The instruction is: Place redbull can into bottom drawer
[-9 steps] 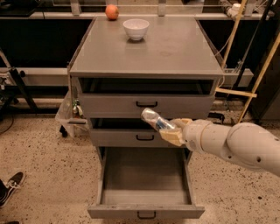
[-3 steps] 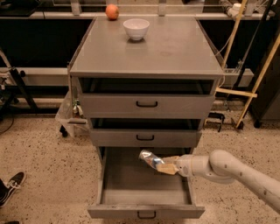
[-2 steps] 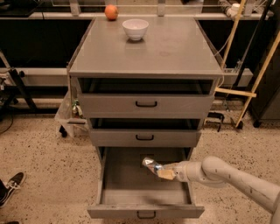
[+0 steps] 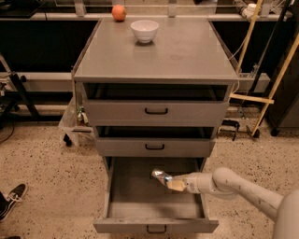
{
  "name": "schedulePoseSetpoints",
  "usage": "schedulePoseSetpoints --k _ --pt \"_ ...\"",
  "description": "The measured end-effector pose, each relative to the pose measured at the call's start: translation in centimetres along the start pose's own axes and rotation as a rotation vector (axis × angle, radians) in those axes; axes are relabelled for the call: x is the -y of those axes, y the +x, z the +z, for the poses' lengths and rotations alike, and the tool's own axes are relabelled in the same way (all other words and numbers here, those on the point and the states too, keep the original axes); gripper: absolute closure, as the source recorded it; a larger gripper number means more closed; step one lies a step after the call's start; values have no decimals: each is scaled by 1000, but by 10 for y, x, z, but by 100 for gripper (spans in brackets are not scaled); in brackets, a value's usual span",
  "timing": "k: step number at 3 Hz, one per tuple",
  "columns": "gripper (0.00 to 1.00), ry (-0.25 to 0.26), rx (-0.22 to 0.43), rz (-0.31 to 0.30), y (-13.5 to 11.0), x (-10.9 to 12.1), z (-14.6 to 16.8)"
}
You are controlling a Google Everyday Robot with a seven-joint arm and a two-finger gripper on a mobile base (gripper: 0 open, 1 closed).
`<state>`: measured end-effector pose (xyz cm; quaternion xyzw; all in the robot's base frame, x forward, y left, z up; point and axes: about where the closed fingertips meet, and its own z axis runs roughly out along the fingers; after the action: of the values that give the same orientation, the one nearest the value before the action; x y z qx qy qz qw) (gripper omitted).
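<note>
My gripper should set the redbull can, now hanging well above the drawer's bottom, down and release it on the middle of the bottom drawer's inside [image 4: 166, 186], just at the place behind the black handle.
The redbull can [image 4: 160, 177] is a small silver and blue can, tilted on its side, held over the open bottom drawer [image 4: 135, 198] toward its right half. My gripper [image 4: 174, 183] reaches in from the right on a pale arm and is shut on the can's right end. I cannot tell how high the can is over the drawer floor, or whether it touches it. The bottom drawer is pulled far out, with its small black handle at the front edge.
The two shallower drawers above, the top drawer [image 4: 156, 111] and the middle drawer [image 4: 154, 146], stand slightly open. A white bowl [image 4: 144, 31] and an orange fruit [image 4: 118, 12] sit on the cabinet top. A wooden frame [image 4: 268, 70] leans at the right. A shoe [image 4: 13, 199] is at the lower left.
My gripper has carried the can down from in front of the middle drawer to above the open bottom drawer, sinking lower toward it over the last second.
</note>
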<state>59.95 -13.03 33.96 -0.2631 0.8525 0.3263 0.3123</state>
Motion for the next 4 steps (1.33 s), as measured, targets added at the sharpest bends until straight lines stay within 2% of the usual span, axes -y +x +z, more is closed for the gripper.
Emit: schedulePoseSetpoints --k 1,2,3,4 --pt "100 43 21 24 16 47 40" --pt "100 152 35 -14 28 89 59" --pt "100 303 -3 -51 63 119 57" --pt "100 303 -4 -51 63 119 57"
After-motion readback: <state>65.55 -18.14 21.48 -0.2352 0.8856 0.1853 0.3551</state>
